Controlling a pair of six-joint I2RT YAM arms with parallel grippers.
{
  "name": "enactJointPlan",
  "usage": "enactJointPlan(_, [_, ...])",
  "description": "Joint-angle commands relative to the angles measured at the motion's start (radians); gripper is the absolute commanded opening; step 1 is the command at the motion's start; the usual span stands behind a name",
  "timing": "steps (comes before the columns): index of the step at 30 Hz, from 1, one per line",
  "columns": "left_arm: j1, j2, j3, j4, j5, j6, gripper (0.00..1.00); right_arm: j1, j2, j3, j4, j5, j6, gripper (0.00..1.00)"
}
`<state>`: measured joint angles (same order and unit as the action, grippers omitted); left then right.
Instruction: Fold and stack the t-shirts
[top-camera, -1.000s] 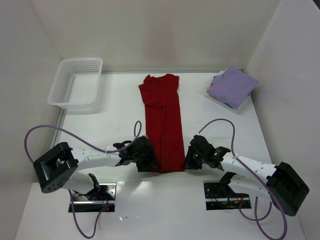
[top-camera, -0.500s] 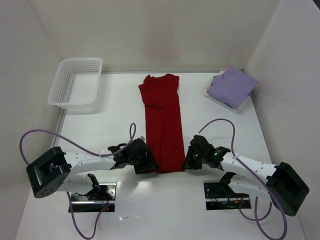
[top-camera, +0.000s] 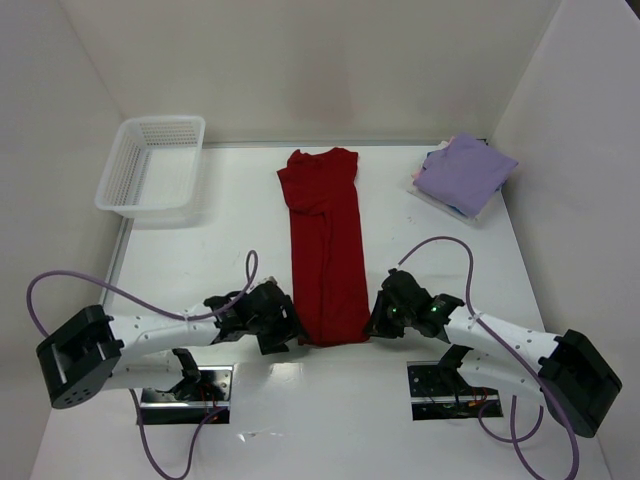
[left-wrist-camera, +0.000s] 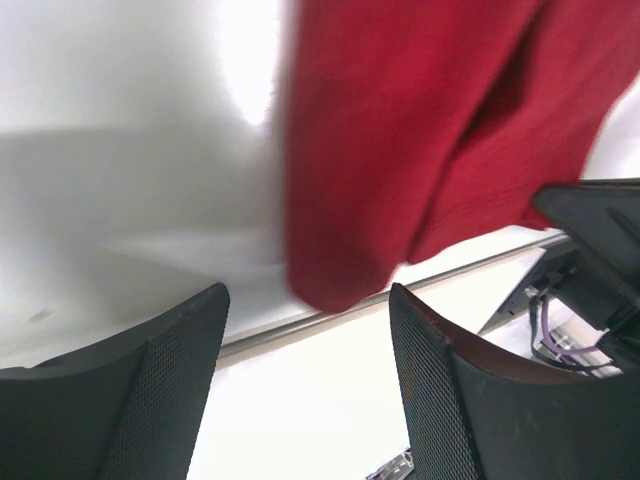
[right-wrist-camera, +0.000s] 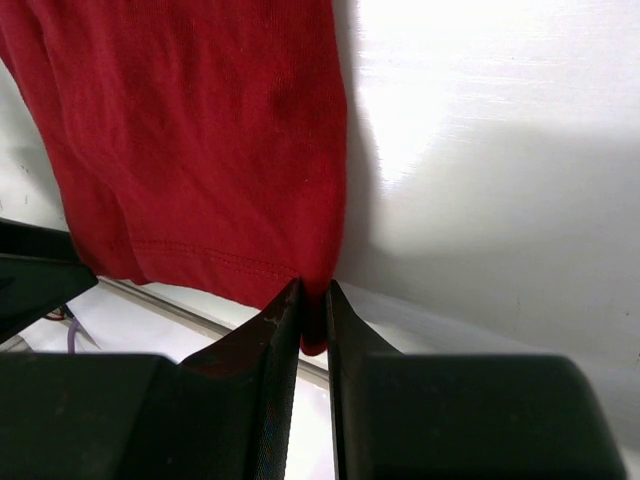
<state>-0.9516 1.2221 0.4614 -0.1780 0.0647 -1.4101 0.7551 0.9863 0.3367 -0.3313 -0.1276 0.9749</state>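
Observation:
My left gripper should lift, grab the hem farther in and pull (left-wrist-camera: 370, 280) out the t-shirt's loose near corner before folding, as that corner slants in toward its crease.
A dark red t-shirt (top-camera: 325, 245) lies folded into a long strip down the middle of the table, collar at the far end. My right gripper (top-camera: 374, 322) is shut on its near right corner (right-wrist-camera: 315, 300), the cloth pinched between the pads. My left gripper (top-camera: 290, 330) sits just left of the near left corner (left-wrist-camera: 335, 285), open, with nothing between its fingers (left-wrist-camera: 440, 400); the cloth edge lies just beyond them. A lavender t-shirt (top-camera: 465, 172) lies folded square at the far right on top of other folded shirts, with pink and blue edges showing.
A white mesh basket (top-camera: 152, 165) stands at the far left. The table's near edge (left-wrist-camera: 450, 275) runs just under the shirt's hem. Walls close in the table on the left, back and right.
My left gripper has opened and drawn back to the left, off the shirt's near left corner. The right gripper has kept its hold and place.

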Motion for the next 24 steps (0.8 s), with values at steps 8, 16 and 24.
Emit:
enactJointPlan(8, [-0.004,-0.423,-0.038,-0.330,-0.170,0.022,0.90,0.009,-0.021,0.002,-0.008,0.020,-0.007,0.21])
enactJointPlan(16, [-0.004,-1.088,-0.115,-0.273,-0.212,0.044,0.75,0.020,0.005,0.002,0.002,0.020,-0.016,0.21])
enactJointPlan(24, [-0.004,-0.991,-0.121,-0.227,-0.201,0.111,0.73,0.020,0.026,0.013,0.012,0.020,-0.025,0.21])
